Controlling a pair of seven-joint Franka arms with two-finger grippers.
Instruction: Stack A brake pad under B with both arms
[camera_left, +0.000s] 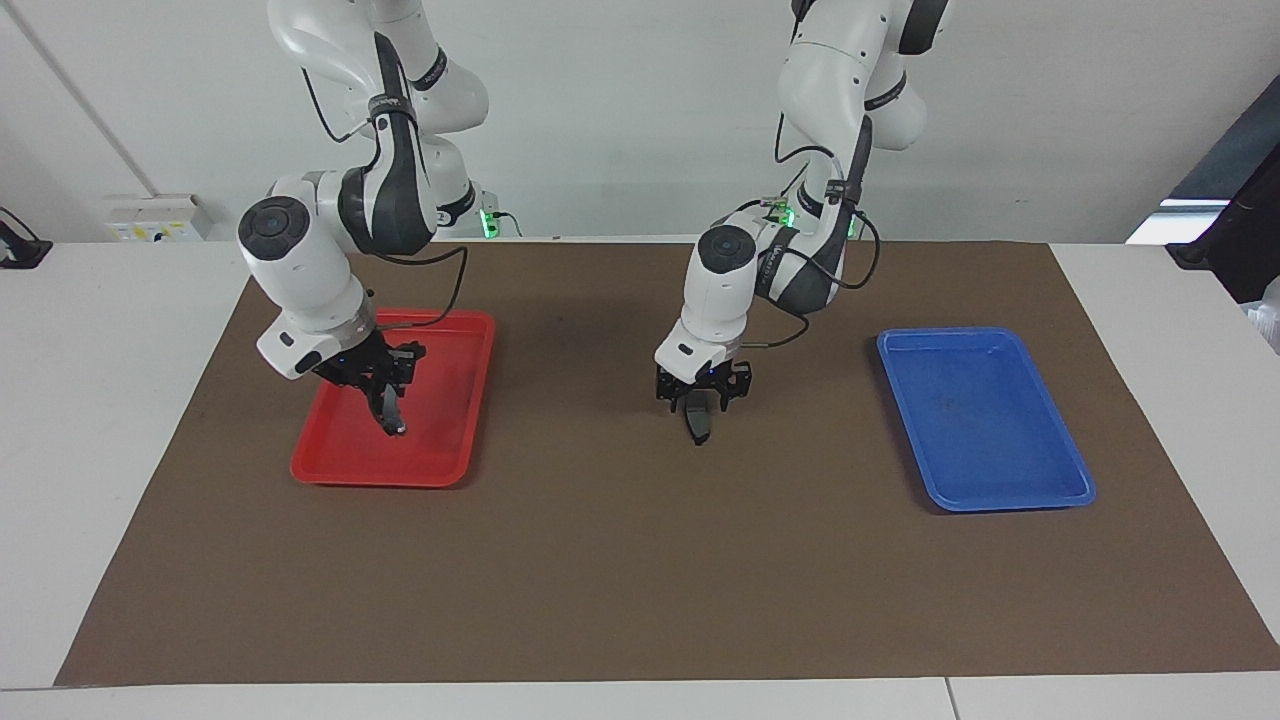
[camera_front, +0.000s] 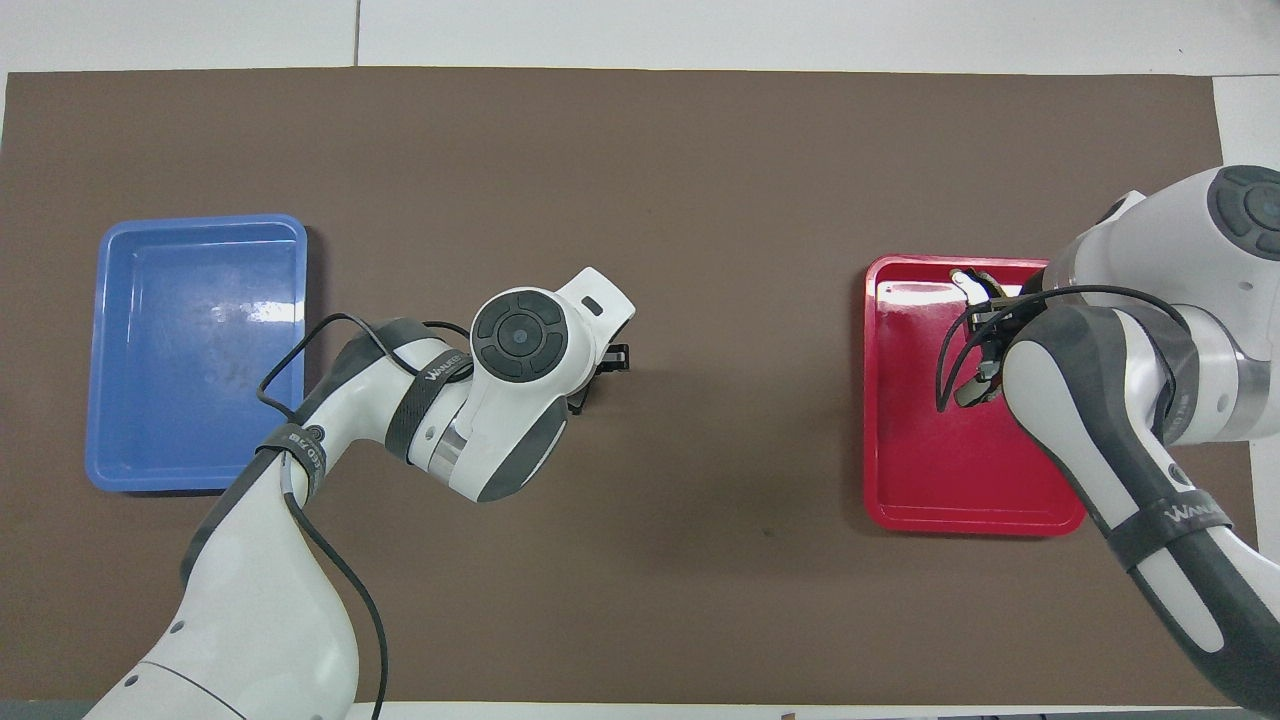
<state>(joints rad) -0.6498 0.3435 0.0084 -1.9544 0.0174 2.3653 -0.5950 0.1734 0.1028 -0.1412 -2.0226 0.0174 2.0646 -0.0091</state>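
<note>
The robot's right gripper needs to release brake shoe B, now held over the red tray, on brake pad A, midway (camera_front: 582, 377) between the blue and red trays.
My left gripper (camera_left: 697, 398) is over the middle of the brown mat (camera_left: 640, 560), wide open and letting go of the small dark brake pad A (camera_left: 698, 424), which is just below its fingers. In the overhead view my wrist hides the pad, and only a black part of the left gripper (camera_front: 606, 360) shows. My right gripper (camera_left: 384, 388) is over the red tray (camera_left: 440, 445), shut on the black curved brake shoe B (camera_left: 392, 414), held on edge with a light grey end showing. In the overhead view the right gripper (camera_front: 988, 335) holds the shoe (camera_front: 967, 285) above the red tray (camera_front: 930, 480).
A blue tray (camera_left: 985, 420) lies on the mat toward the left arm's end of the table; it also shows in the overhead view (camera_front: 190, 400). The brown mat (camera_front: 700, 150) covers most of the table. White table surface borders it.
</note>
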